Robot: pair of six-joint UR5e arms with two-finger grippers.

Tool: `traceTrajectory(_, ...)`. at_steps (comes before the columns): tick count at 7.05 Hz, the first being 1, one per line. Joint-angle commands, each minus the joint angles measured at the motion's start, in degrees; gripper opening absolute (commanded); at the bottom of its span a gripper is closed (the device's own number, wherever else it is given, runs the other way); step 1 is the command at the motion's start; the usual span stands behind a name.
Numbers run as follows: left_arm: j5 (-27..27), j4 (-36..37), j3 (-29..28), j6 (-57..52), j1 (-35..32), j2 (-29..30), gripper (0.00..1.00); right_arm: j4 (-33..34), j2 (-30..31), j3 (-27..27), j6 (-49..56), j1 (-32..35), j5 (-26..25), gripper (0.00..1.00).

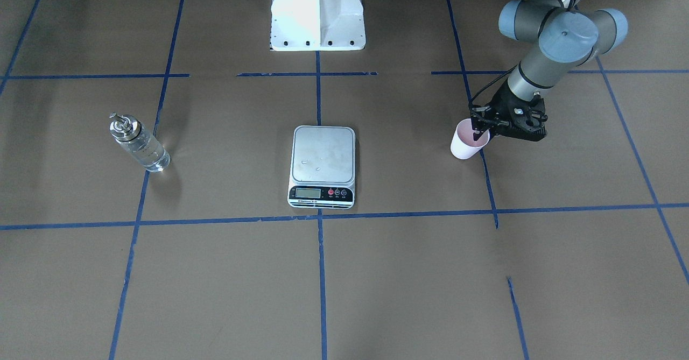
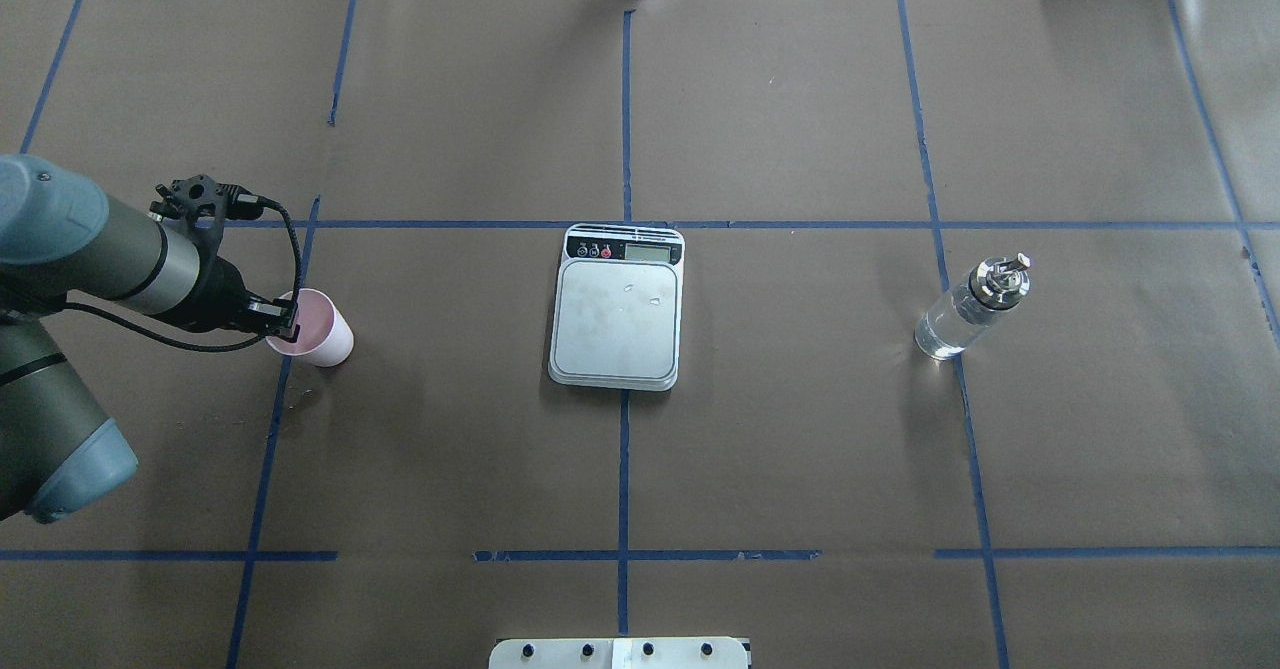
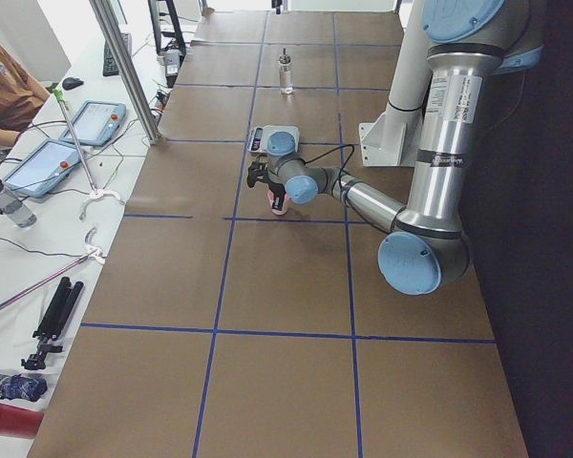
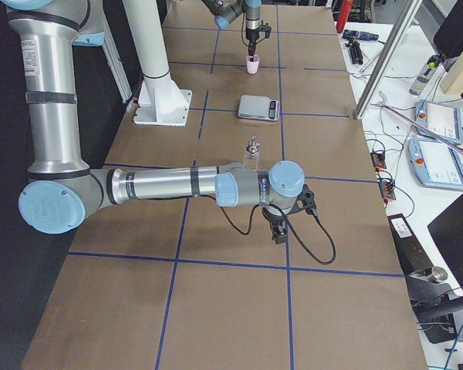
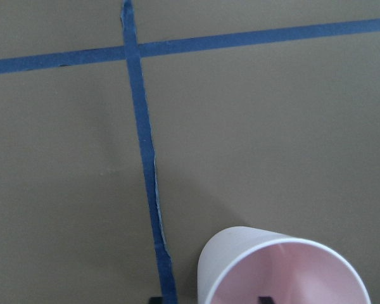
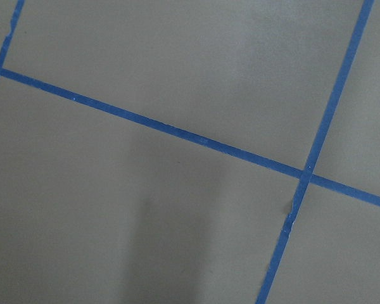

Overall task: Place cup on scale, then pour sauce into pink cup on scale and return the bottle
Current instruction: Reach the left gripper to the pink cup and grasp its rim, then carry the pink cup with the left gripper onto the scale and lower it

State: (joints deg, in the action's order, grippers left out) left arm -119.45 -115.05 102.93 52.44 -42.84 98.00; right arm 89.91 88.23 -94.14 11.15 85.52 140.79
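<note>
My left gripper is going to set the pale pink cup down. The cup now stands upright on the table. Next, I let go of it on the middle of the scale's bare platform [image 1: 322, 160].
The pale pink cup [image 1: 467, 146] stands upright on the table at my left, apart from the scale [image 1: 323, 155]. My left gripper [image 1: 476, 134] is at the cup's rim [image 2: 312, 327]. In the left wrist view one fingertip [image 5: 264, 298] is inside the cup [image 5: 285, 272] and the other is outside. Both are still clear of the wall, but the gripper is closing on it. The scale [image 2: 617, 324] lies at the table's middle with nothing on its platform. The clear bottle [image 1: 139, 145] with the silver cap stands upright at my right [image 2: 965, 314]. My right gripper [image 4: 278, 231] hangs high over bare table; I cannot tell its state.
The white robot base [image 1: 317, 15] is behind the scale. Blue tape lines [image 1: 320, 217] cross the brown table cover. Tablets and cables [image 3: 76, 134] lie off the table's end, where a person [image 3: 5, 91] sits. The right wrist view shows only table and tape.
</note>
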Motion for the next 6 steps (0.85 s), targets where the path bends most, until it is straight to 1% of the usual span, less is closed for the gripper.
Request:
traceTrajectory(1,-0.4,3.0,2.8,0.3,-0.3,1.1,0.00,0.0,-0.2,0.0,0.0,0.0,0.0,1.00)
traceTrajectory(2,-0.4,11.8,5.3,1.3,-1.4,6.7,0.00,-0.1,-0.2,-0.2,0.0,-0.1,0.2,1.00)
traceTrajectory(3,0.2,20.2,5.7,7.5,-1.1,14.9,0.00,-0.1,-0.2,-0.1,0.1,-0.2,2.2,1.00)
traceTrajectory(4,2.2,21.5,5.2,13.6,0.5,19.5,0.00,-0.2,-0.1,-0.1,0.1,-0.2,4.3,1.00)
traceTrajectory(5,2.7,21.5,4.9,17.1,3.8,22.5,0.00,-0.2,-0.1,-0.1,0.0,-0.6,5.6,1.00)
traceTrajectory(6,4.8,21.8,2.0,21.1,4.9,27.8,0.00,-0.2,-0.1,-0.3,-0.1,-1.2,5.7,1.00)
